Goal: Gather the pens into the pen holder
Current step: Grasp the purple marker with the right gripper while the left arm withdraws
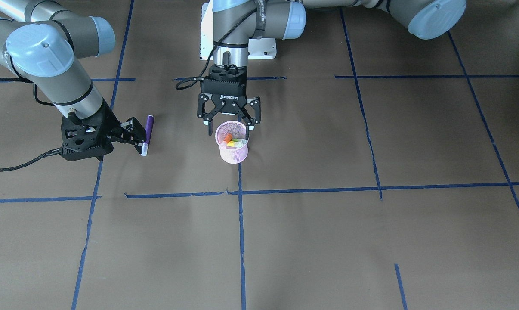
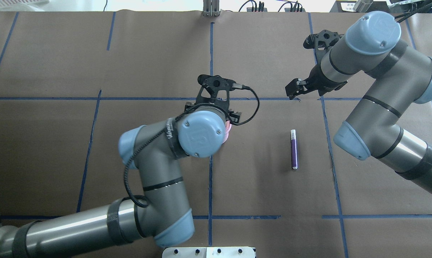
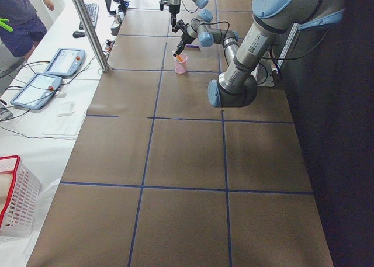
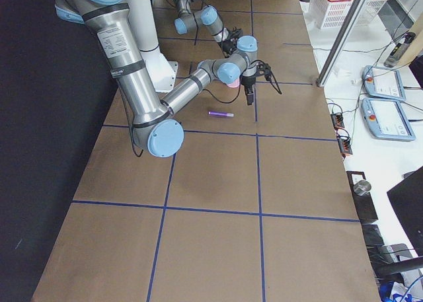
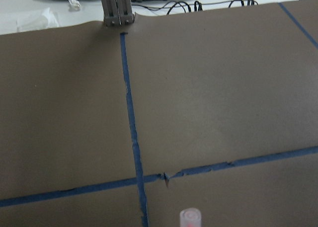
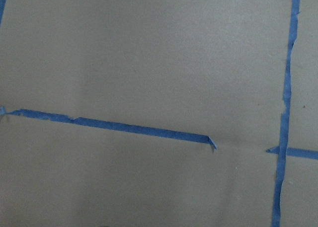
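Note:
Next, I grab the body of the purple pen (image 1: 147, 138) with my right gripper, just beside the pen's white end.
The pink mesh pen holder (image 1: 233, 148) stands near the table's middle and holds orange, yellow and green pens (image 1: 233, 141). My left gripper (image 1: 230, 128) hangs open just above the holder's rim, with a finger on each side and nothing in it. In the overhead view my left wrist hides all but a sliver of the holder (image 2: 229, 129). A pale cap end (image 5: 190, 218) shows at the bottom of the left wrist view. A purple pen (image 2: 293, 149) lies flat on the table, and it also shows in the front-facing view (image 1: 149, 130). My right gripper (image 1: 138, 137) is open and empty, raised beside the purple pen.
Blue tape lines (image 1: 241, 224) divide the brown table. A metal post (image 2: 210, 9) stands at the far edge. Control tablets (image 4: 381, 84) and a white basket (image 3: 14, 203) sit beyond the table's edge. A person (image 3: 20, 21) stands at the far corner.

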Action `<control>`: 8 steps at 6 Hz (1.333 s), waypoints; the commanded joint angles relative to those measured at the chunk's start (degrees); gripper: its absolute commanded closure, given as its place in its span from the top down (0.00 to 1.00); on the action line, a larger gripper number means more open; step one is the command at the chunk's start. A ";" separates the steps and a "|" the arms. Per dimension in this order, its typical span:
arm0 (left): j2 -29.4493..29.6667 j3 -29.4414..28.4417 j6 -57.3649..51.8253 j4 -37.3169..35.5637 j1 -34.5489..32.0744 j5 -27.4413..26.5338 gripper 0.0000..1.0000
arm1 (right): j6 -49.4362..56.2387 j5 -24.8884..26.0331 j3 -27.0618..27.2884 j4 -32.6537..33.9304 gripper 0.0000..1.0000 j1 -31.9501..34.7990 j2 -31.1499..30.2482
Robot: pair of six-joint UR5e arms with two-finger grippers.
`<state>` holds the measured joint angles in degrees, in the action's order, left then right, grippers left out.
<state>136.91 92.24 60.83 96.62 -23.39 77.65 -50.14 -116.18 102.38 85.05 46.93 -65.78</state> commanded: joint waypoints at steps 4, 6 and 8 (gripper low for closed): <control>-8.50 4.97 -9.59 -4.76 -18.70 38.01 0.99 | -11.64 2.17 -1.55 0.11 0.98 -7.70 -2.15; -9.82 5.14 -9.77 -5.83 -19.77 41.00 0.99 | -15.95 4.38 -2.80 0.02 0.80 -11.33 -2.34; -9.82 5.14 -9.77 -5.83 -19.77 40.92 0.99 | -15.70 4.64 -4.37 0.11 0.68 -12.04 -2.42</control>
<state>127.13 97.38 51.07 90.82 -43.11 118.50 -65.87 -111.64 98.97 85.14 35.30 -68.16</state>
